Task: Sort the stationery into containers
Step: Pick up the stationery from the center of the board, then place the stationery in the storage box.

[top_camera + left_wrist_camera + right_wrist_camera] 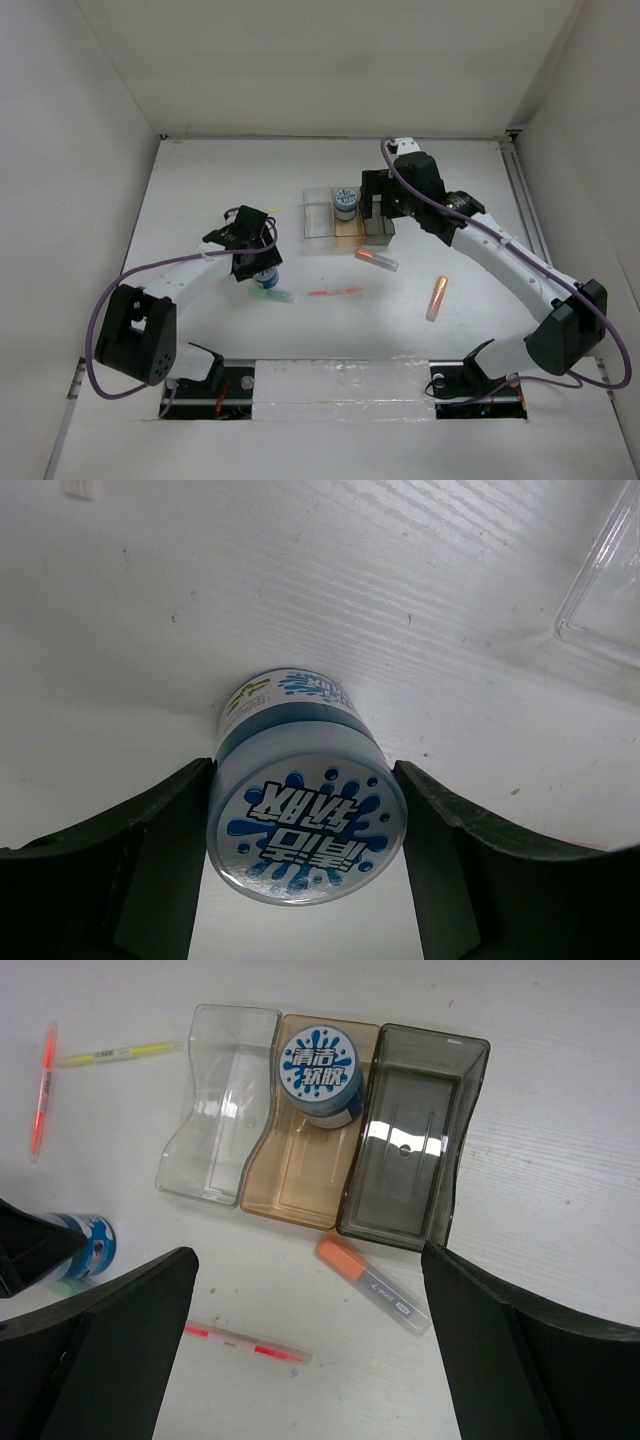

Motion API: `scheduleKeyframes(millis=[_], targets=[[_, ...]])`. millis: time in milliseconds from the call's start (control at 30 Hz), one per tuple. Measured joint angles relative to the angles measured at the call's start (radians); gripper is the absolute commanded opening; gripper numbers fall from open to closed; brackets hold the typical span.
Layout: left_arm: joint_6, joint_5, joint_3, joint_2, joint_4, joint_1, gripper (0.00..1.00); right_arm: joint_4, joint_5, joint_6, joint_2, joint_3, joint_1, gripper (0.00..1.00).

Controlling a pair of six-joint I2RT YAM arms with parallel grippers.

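Next, my left gripper releases the blue-white jar in the near end of the amber bin [348,222]. The held jar now stands on the white table.
My left gripper [256,262] [303,780] is shut on a round blue-white jar [266,277] [305,825] that stands on the white table. The three joined bins stand at mid-table: clear [318,215] [215,1110], amber [349,232] [295,1180], smoky grey [379,232] [410,1150]. A second blue-white jar [345,200] [320,1070] stands in the amber bin's far end. My right gripper [385,205] [308,1255] hovers open and empty above the bins. An orange marker [377,259] [375,1282] lies just in front of the grey bin.
A red pen [335,292] [245,1342] and a green marker [272,296] lie in front of the bins. Another orange marker [437,297] lies at the right. A yellow-green pen [115,1053] and an orange pen [42,1090] lie left of the clear bin. White walls surround the table.
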State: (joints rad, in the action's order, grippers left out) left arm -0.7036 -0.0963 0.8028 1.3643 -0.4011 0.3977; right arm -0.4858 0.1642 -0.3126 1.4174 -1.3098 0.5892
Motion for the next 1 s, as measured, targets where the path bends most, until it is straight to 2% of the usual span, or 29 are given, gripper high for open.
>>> scheduleKeyframes(millis=[133,300,667,767,900,1000], targets=[[0.0,-0.011,0.006,0.0,-0.011,0.0,0.01,0.0,0.0,0.0,0.0,0.0,0.0,1.0],[0.004,-0.019,0.049,-0.01,-0.05,0.0,0.0,0.0,0.0,0.0,0.0,0.0,-0.004,1.0],[0.068,0.007,0.245,-0.026,-0.086,0.008,0.0,-0.001,0.02,-0.019,-0.013,0.002,-0.021,1.0],[0.083,-0.002,0.345,0.005,-0.111,0.073,0.0,0.0,0.037,-0.045,-0.058,0.014,-0.045,1.0],[0.09,-0.014,0.553,0.115,-0.112,0.183,0.0,-0.005,0.066,-0.08,-0.138,0.027,-0.097,1.0],[0.092,0.0,0.669,0.205,-0.095,0.215,0.0,-0.016,0.09,-0.1,-0.199,0.03,-0.135,1.0]])
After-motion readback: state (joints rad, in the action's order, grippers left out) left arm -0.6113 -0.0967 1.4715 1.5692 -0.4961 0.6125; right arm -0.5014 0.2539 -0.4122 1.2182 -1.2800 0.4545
